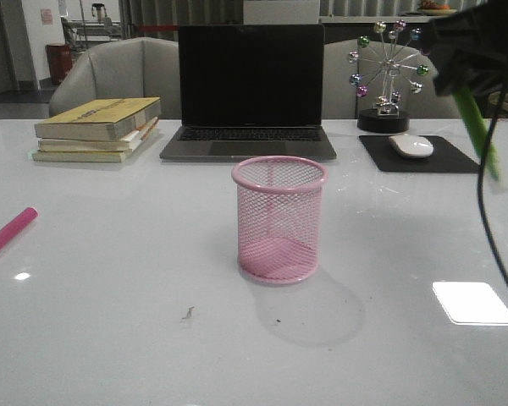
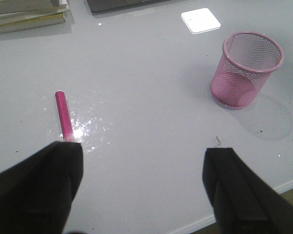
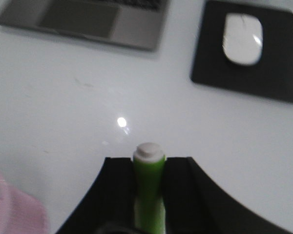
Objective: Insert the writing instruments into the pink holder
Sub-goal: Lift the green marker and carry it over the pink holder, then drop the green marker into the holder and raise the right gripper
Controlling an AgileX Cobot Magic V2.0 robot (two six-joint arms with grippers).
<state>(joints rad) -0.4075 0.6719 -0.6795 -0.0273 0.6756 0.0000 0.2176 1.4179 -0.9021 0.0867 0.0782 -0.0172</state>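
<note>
The robot's right gripper needs to release the lime green marker inside the pink mesh holder (image 1: 276, 201), with the marker's top leaning toward the stacked books.
The pink mesh holder (image 1: 279, 218) stands upright at the table's middle and holds nothing; the left wrist view shows it too (image 2: 246, 68). My right gripper (image 1: 466, 80) hangs high at the right, shut on the lime green marker (image 1: 479, 135), which points down at a slant. In the right wrist view that marker (image 3: 149, 187) sits pinched between the black fingers (image 3: 116, 195), whitish end outward. The magenta marker (image 1: 8, 231) lies flat at the table's left edge. My left gripper (image 2: 142, 187) is open above the table, the magenta marker (image 2: 64, 115) just beyond its one finger (image 2: 39, 190).
An open laptop (image 1: 249, 93) sits behind the holder, stacked books (image 1: 97, 128) at the back left. A black mouse pad with a white mouse (image 1: 411, 145) and a ball-wheel ornament (image 1: 388, 76) stand at the back right. A cable (image 1: 489, 245) hangs at the right.
</note>
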